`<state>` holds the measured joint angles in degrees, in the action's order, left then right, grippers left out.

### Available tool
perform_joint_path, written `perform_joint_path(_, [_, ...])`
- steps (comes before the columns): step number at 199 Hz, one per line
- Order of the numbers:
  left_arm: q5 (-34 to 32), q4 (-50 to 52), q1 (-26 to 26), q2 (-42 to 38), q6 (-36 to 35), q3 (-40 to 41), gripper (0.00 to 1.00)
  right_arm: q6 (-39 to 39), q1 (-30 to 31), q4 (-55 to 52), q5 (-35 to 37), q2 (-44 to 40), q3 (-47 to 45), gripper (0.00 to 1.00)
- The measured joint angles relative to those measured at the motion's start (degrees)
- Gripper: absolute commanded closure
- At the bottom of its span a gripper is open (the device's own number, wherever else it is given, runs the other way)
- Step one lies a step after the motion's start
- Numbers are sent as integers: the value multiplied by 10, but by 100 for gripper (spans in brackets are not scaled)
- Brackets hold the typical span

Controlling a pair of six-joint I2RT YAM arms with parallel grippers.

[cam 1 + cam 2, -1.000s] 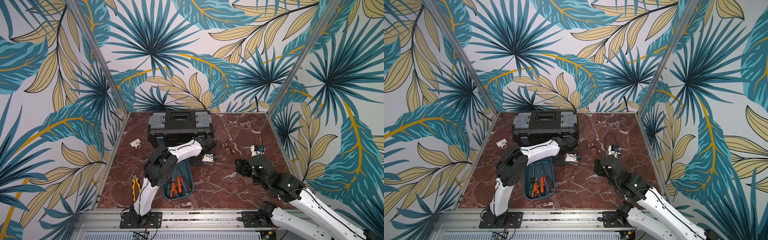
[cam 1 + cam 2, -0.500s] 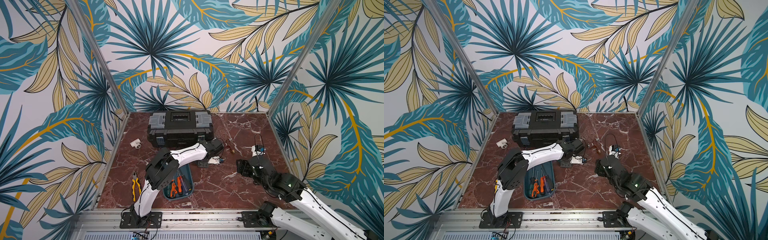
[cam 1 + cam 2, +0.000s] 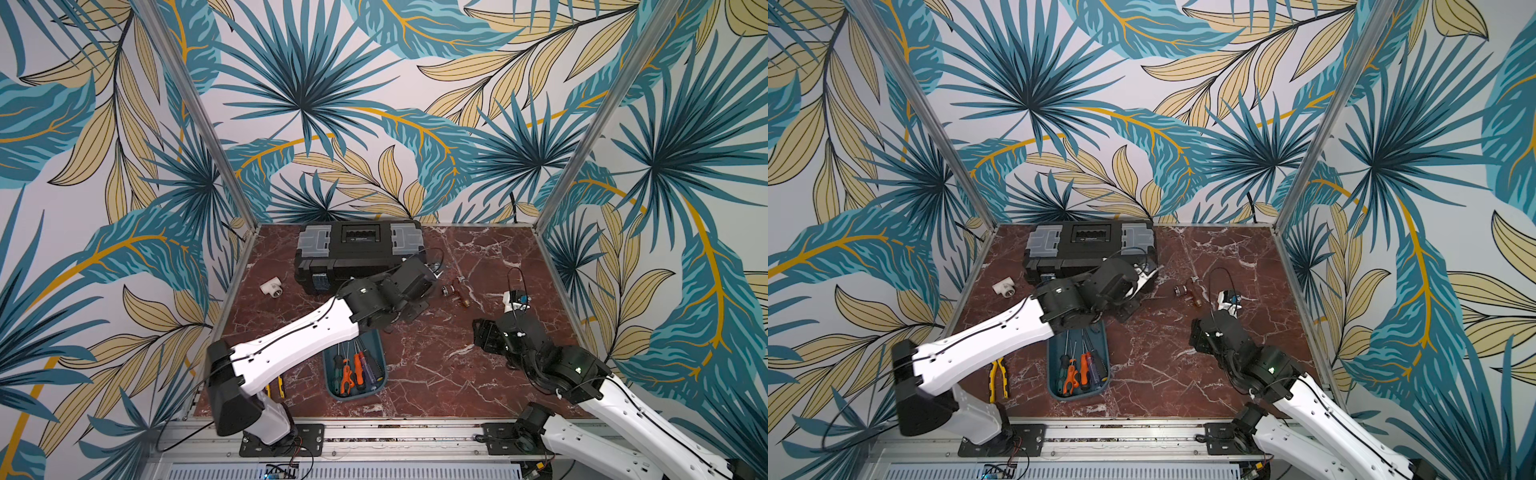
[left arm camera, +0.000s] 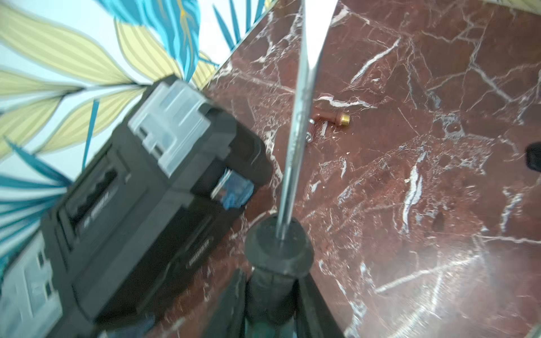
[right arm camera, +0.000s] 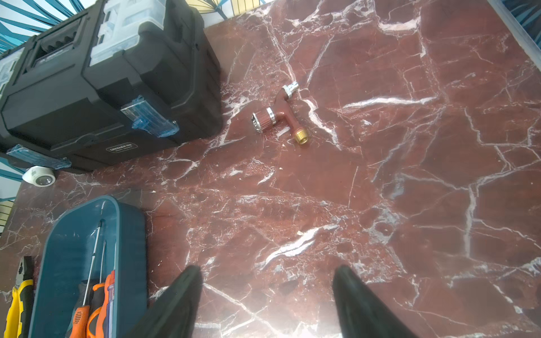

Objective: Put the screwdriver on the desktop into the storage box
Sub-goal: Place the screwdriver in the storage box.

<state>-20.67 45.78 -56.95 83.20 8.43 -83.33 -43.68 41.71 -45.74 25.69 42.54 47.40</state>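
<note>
Next, my left gripper releases the screwdriver, now held above the desktop, to the right of the orange handles in the teal storage box (image 3: pixel 350 359).
My left gripper (image 4: pixel 273 281) is shut on a screwdriver (image 4: pixel 278 248) by its dark handle. The steel shaft (image 4: pixel 295 140) juts out past the toolbox corner, above the desktop (image 4: pixel 424 175). In both top views the left arm (image 3: pixel 374 299) reaches over the far end of the storage box (image 3: pixel 376 388), a teal tray holding several screwdrivers (image 3: pixel 351 374). The same storage box (image 5: pixel 131 234) shows in the right wrist view. My right gripper (image 5: pixel 268 272) hangs open and empty over bare marble at the right (image 3: pixel 482 336).
A black toolbox (image 3: pixel 359 253) stands at the back. A brown tap fitting (image 3: pixel 459 289) lies right of it. A white pipe tee (image 3: pixel 271 286) and yellow pliers (image 3: pixel 998 374) lie on the left.
The left gripper has closed on the screwdriver beside the toolbox and lifted it off the desktop, swinging slightly toward the back. The right arm has stayed put.
</note>
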Motion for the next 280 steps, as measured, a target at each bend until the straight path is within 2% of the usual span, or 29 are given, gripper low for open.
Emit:
perform_joint_path(28, [33,-7,1,-119,275,193,100,-7,0,5,-6,20,0,24])
perform_joint_path(57, [69,1,0,-136,469,326,100,-7,0,14,-19,42,0,24])
perform_joint_path(93, [74,12,6,-126,587,337,100,-7,0,20,-32,42,-1,24])
perform_joint_path(132, [90,13,15,-93,654,358,100,-7,0,22,-37,23,-9,24])
perform_joint_path(146, [89,22,16,-87,666,362,78,-7,0,22,-37,21,-9,24])
perform_joint_path(166, [77,38,16,-87,675,362,60,-7,0,22,-37,22,-10,24])
perform_joint_path(186, [56,57,16,-92,677,362,46,-1,0,21,-36,30,-8,23])
perform_joint_path(213, [-5,102,16,-120,663,341,1,20,-14,20,-30,53,13,16])
perform_joint_path(232, [-79,132,25,-142,636,301,0,31,-78,21,-39,52,25,15])
perform_joint_path(246, [-129,129,55,-168,585,281,0,48,-142,22,-53,55,33,15])
perform_joint_path(263, [-183,89,115,-212,478,280,0,70,-241,22,-82,73,49,14])
perform_joint_path(280, [-206,-22,193,-263,336,309,0,80,-357,37,-119,111,66,14])
